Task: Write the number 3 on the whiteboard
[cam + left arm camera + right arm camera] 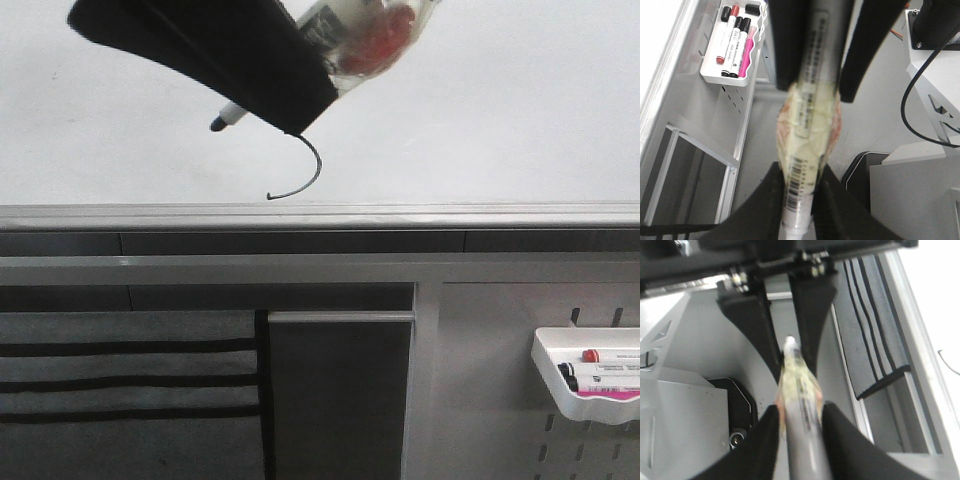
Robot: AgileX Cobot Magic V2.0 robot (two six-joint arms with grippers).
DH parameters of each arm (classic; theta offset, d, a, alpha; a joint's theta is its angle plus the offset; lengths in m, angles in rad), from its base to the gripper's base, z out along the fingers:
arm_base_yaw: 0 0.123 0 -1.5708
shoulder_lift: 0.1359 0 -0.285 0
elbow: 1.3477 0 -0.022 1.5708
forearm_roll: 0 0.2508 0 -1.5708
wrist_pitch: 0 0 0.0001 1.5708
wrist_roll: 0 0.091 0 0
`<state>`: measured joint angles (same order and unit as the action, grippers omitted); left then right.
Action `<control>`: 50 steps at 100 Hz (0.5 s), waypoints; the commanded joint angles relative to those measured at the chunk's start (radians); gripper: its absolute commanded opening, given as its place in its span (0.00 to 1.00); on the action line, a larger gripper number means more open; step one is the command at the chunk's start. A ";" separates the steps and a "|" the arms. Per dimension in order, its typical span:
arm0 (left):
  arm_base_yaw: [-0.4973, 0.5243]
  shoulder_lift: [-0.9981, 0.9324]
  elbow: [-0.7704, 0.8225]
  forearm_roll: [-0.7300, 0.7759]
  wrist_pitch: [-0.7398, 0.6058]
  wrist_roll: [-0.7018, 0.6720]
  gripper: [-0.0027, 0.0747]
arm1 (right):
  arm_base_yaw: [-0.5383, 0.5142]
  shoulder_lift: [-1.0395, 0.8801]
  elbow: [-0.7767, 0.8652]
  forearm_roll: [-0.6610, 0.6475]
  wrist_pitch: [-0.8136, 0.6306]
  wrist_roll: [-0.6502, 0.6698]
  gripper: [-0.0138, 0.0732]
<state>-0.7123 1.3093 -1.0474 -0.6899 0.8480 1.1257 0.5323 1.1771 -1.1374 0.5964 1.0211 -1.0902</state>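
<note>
I will release the marker with my left gripper against the bare whiteboard (57, 76) above the striped grey cloth, well clear of the number 3.
The whiteboard (500, 130) fills the upper front view. Of the number 3, only the curled bottom tail (300, 175) shows; a black gripper finger (230, 50) hides the rest. A marker wrapped in yellowish tape (370, 40) runs under that finger, its black tip (217, 123) just off the board. In the left wrist view my left gripper (801, 172) is shut on the marker's (812, 115) white end. In the right wrist view my right gripper (801, 412) is shut on the marker's (800, 385) grey barrel. The two grippers face each other along it.
A grey metal rail (400, 215) runs along the board's lower edge. A small white tray (590, 385) with several markers hangs low on the right, also in the left wrist view (730, 45). A striped grey cloth (120, 380) hangs below left. A black cable (920, 100) loops nearby.
</note>
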 commanded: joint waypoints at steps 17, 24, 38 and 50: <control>0.020 -0.023 -0.032 0.008 -0.051 -0.019 0.13 | -0.068 -0.077 -0.067 -0.016 -0.021 0.096 0.60; 0.055 -0.033 -0.032 0.032 -0.092 -0.067 0.13 | -0.122 -0.123 -0.075 -0.074 -0.014 0.193 0.60; 0.166 -0.059 -0.025 0.120 -0.251 -0.233 0.13 | -0.251 -0.215 -0.060 -0.204 -0.020 0.369 0.60; 0.295 -0.058 0.014 0.122 -0.445 -0.351 0.10 | -0.345 -0.264 -0.024 -0.207 -0.022 0.390 0.60</control>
<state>-0.4940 1.2811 -1.0351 -0.5517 0.5859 0.8728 0.2421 0.9494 -1.1578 0.3847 1.0373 -0.7313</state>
